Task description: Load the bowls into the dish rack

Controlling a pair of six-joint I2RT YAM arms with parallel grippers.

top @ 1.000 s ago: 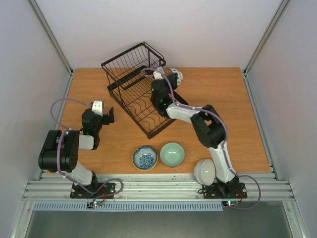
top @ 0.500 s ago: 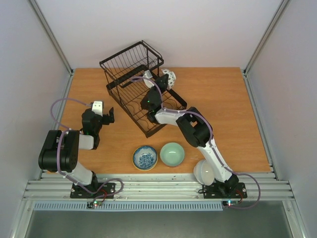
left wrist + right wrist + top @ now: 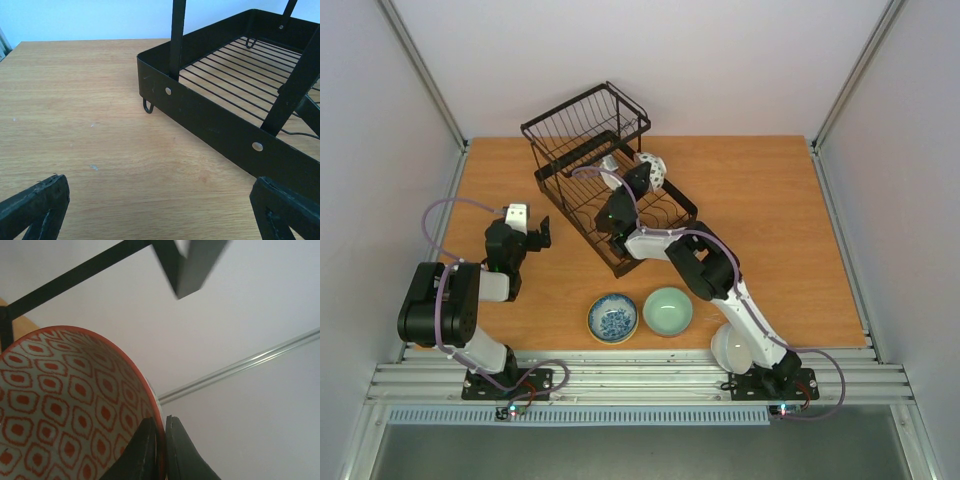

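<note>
The robot's right gripper needs to release the pink-red patterned bowl, now held tilted over the rack's tray, in the rack tray's back corner (image 3: 681,205), away from the raised basket.
The black wire dish rack (image 3: 582,168) stands at the back middle of the table. My right gripper (image 3: 640,180) is shut on the rim of the pink-red patterned bowl (image 3: 656,170) and holds it tilted over the rack's tray. In the right wrist view the fingers (image 3: 150,450) pinch the bowl's rim (image 3: 60,405). The blue-and-white bowl (image 3: 612,317) and the pale green bowl (image 3: 668,310) sit side by side at the front. The white bowl (image 3: 730,346) sits near the right arm's base, partly hidden by it. My left gripper (image 3: 532,236) is open and empty, left of the rack (image 3: 215,120).
The rack's raised wire basket (image 3: 585,122) is at its far end. A black rack bar (image 3: 85,270) crosses the right wrist view above the bowl. Metal rails line the table's left, right and front sides. The left gripper (image 3: 160,220) hovers low over bare wood.
My right arm has swung left, carrying the pink-red bowl from beside the rack's right edge to over its tray. The rack shifted slightly left. The left arm has not moved.
</note>
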